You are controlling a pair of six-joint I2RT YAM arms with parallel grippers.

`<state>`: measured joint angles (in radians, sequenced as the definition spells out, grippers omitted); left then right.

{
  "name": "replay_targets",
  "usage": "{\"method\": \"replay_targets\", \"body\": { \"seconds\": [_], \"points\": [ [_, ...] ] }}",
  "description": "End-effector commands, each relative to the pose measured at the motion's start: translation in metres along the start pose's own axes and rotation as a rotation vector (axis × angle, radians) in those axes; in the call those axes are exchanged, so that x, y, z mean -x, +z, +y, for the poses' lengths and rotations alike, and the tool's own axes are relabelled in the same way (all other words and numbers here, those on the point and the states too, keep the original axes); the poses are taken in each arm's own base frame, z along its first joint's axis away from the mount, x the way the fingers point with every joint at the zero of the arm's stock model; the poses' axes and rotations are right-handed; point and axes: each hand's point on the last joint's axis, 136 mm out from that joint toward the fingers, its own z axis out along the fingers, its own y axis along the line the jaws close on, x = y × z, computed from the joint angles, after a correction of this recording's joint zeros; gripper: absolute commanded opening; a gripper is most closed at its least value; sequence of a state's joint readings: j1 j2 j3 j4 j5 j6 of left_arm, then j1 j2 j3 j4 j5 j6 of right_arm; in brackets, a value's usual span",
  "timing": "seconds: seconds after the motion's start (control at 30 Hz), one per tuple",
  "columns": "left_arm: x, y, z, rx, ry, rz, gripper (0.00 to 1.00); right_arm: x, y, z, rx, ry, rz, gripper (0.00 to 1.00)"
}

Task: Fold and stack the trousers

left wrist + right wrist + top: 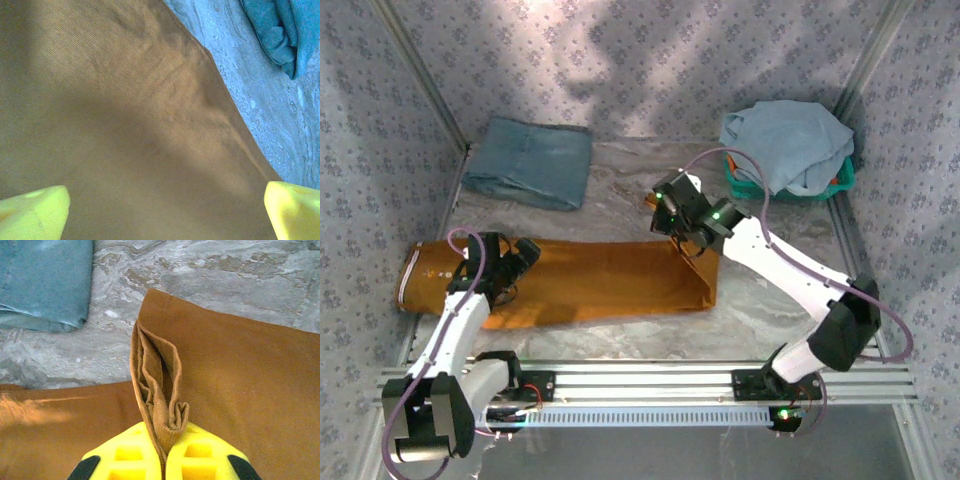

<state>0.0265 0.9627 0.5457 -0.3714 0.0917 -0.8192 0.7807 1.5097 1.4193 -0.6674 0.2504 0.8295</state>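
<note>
Next, my right gripper lets go of the bunched fold on the flat trousers cloth (pixel 558 284), beside my open left gripper.
The rust-orange trousers (pixel 600 280) lie lengthwise across the table, pale striped waistband at the left and leg ends at the right. My right gripper (pixel 678 240) is at the far corner of the leg ends. In its wrist view the yellow fingers (pixel 135 452) are shut on a bunched fold of the trousers (pixel 165 405), lifted off the flat cloth. My left gripper (pixel 512 268) hovers over the waist end. It is open wide, one yellow fingertip (pixel 30 215) at each lower corner of its view and flat trousers cloth (pixel 130 125) between them, ungripped.
A folded teal-blue denim garment (pixel 530 160) lies at the back left. A pale light-blue garment (pixel 788 140) is heaped in a green basket (pixel 840 182) at the back right. Patterned walls close in three sides; a metal rail (pixel 640 378) runs along the front.
</note>
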Motion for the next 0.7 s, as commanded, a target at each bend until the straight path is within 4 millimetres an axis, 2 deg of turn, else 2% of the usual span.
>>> {"method": "replay_targets", "body": {
  "seconds": [0.0,0.13,0.27,0.5,0.67],
  "points": [
    [0.009,-0.007,-0.011,-0.04,0.008,-0.017,1.0,0.007,-0.008,0.027,0.036,0.02,-0.029,0.0],
    [0.008,-0.004,-0.008,-0.038,-0.005,-0.013,1.0,-0.013,-0.006,0.063,0.101,-0.011,0.018,0.0],
    [0.01,-0.007,-0.005,-0.043,-0.021,-0.048,1.0,-0.042,0.004,0.104,0.202,-0.053,0.097,0.0],
    [0.012,-0.01,-0.003,-0.046,-0.02,-0.073,1.0,-0.09,0.043,0.137,0.218,-0.078,0.186,0.0],
    [0.011,-0.008,-0.002,-0.045,-0.023,-0.07,1.0,-0.114,0.065,0.152,0.215,-0.094,0.225,0.0]
  ]
}}
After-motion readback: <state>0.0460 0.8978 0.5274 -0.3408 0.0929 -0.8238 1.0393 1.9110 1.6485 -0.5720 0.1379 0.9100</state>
